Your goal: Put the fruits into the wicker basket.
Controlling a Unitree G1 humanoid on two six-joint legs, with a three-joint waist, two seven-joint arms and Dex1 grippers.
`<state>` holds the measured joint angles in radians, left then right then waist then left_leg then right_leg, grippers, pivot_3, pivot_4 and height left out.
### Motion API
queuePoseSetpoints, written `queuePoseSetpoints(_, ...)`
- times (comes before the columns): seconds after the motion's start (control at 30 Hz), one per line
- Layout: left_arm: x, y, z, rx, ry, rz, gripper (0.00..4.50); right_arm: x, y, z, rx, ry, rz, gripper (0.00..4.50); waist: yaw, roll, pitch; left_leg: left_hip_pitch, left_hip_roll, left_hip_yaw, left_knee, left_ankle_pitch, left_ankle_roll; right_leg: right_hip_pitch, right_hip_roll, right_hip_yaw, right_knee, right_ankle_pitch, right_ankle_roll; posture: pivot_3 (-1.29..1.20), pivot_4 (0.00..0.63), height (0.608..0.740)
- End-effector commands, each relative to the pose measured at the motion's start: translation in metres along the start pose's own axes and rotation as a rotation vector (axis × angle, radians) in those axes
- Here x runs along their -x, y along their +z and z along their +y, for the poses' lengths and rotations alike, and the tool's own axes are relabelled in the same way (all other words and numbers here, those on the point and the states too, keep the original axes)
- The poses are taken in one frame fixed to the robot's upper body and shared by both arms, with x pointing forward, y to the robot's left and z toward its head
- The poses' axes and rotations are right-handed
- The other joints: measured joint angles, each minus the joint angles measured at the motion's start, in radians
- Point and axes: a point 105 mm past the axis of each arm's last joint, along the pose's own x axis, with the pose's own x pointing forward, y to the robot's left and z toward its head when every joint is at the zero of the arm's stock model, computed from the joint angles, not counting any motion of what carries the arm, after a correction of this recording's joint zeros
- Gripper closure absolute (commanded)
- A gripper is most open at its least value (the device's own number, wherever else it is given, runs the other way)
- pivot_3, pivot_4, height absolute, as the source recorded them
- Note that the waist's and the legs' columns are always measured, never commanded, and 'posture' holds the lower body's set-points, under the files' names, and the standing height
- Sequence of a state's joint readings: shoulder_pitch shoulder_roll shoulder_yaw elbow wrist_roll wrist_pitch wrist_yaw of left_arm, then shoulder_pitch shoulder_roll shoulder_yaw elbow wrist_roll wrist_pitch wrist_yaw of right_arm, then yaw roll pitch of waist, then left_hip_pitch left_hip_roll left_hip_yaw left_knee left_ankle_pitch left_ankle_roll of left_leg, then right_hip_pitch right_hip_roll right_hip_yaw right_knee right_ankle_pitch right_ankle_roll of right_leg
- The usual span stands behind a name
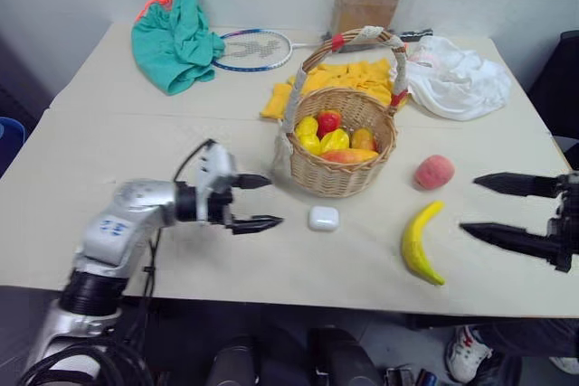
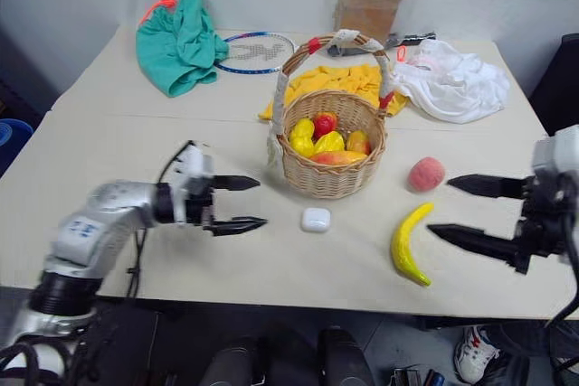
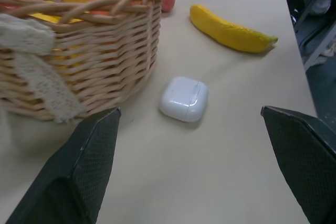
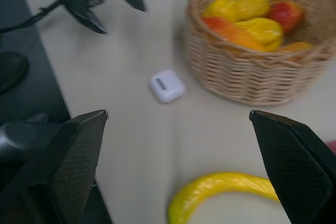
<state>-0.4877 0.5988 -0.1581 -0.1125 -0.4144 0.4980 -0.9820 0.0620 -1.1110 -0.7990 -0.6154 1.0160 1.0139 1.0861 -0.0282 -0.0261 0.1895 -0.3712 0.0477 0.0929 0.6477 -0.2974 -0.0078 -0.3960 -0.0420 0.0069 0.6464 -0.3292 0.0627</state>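
Observation:
Next, my right gripper will go to the near half of the yellow banana (image 1: 412, 253) (image 4: 203, 186), just off its middle, and close there.
The wicker basket (image 1: 336, 153) stands mid-table with several yellow, orange and red fruits inside it. A pink-red peach (image 1: 434, 172) lies on the table to its right. In front of the peach lies a yellow banana (image 1: 421, 243). My left gripper (image 1: 263, 202) hovers open just left of the basket, pointing toward it and the white earbud case (image 1: 323, 218). At the table's right edge my right gripper (image 1: 481, 206) is open, its fingertips pointing left at the banana and a short way from it. Neither gripper holds anything.
A green cloth (image 1: 176, 35) and a badminton racket (image 1: 253, 50) lie at the back left. A yellow cloth (image 1: 348, 79) lies behind the basket, a brown cardboard box (image 1: 367, 3) at the back, a white cloth (image 1: 457, 79) at the back right.

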Motion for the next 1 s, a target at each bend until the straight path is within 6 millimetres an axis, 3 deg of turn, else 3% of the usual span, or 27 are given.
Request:
queuePoseSetpoints(0.03, -0.016, 0.006, -0.002, -0.111, -0.081, 0.012, 0.00, -0.004, 0.018, 0.014, 0.055, 0.020, -0.059, 0.04, 0.000, 0.000, 0.000, 0.000, 0.000, 0.000, 0.000, 0.000, 0.000, 0.000, 0.000, 0.000, 0.000, 0.000, 0.000, 0.00, 0.150, 0.740)
queuePoseSetpoints(0.17, -0.041, -0.003, 0.002, -0.165, -0.160, 0.060, 0.00, -0.014, 0.024, 0.018, 0.060, 0.020, -0.102, 0.04, 0.004, 0.000, 0.000, 0.000, -0.001, 0.000, 0.001, 0.000, 0.001, 0.000, 0.000, 0.000, 0.000, 0.001, 0.001, 0.00, 0.150, 0.740)
queuePoseSetpoints(0.3, -0.065, -0.010, 0.007, -0.213, -0.198, 0.091, 0.00, -0.022, 0.015, 0.019, 0.039, 0.004, -0.098, 0.04, 0.009, 0.000, 0.000, -0.002, -0.001, 0.000, 0.002, 0.000, 0.002, 0.000, 0.000, 0.000, -0.002, 0.001, 0.002, 0.00, 0.150, 0.740)
queuePoseSetpoints(0.57, -0.094, -0.023, 0.002, -0.252, -0.280, 0.126, 0.00, -0.022, 0.010, 0.020, 0.022, -0.030, -0.103, 0.04, 0.013, 0.000, 0.000, -0.004, -0.001, 0.000, 0.003, 0.000, 0.003, -0.002, 0.000, 0.000, -0.003, 0.001, 0.002, 0.00, 0.150, 0.740)
queuePoseSetpoints(0.67, -0.095, -0.028, 0.000, -0.247, -0.298, 0.135, 0.58, -0.022, 0.009, 0.020, 0.021, -0.035, -0.107, 0.00, 0.012, 0.000, 0.000, -0.004, -0.001, 0.000, 0.003, 0.000, 0.003, -0.002, 0.000, 0.000, -0.003, 0.001, 0.003, 0.00, 0.150, 0.740)
queuePoseSetpoints(0.83, -0.090, -0.032, 0.000, -0.239, -0.284, 0.134, 2.14, -0.024, 0.006, 0.018, 0.021, -0.038, -0.105, 0.00, 0.013, 0.000, 0.000, -0.004, -0.001, 0.000, 0.003, 0.000, 0.003, -0.002, 0.000, 0.000, -0.002, 0.001, 0.003, 0.00, 0.150, 0.740)
queuePoseSetpoints(1.0, -0.072, -0.030, -0.002, -0.214, -0.237, 0.099, 2.17, -0.031, 0.004, 0.013, 0.028, -0.013, -0.103, 0.00, 0.000, 0.000, 0.000, -0.004, 0.000, 0.000, 0.002, 0.000, 0.003, -0.002, 0.000, 0.000, -0.002, 0.001, 0.003, 0.00, 0.150, 0.740)
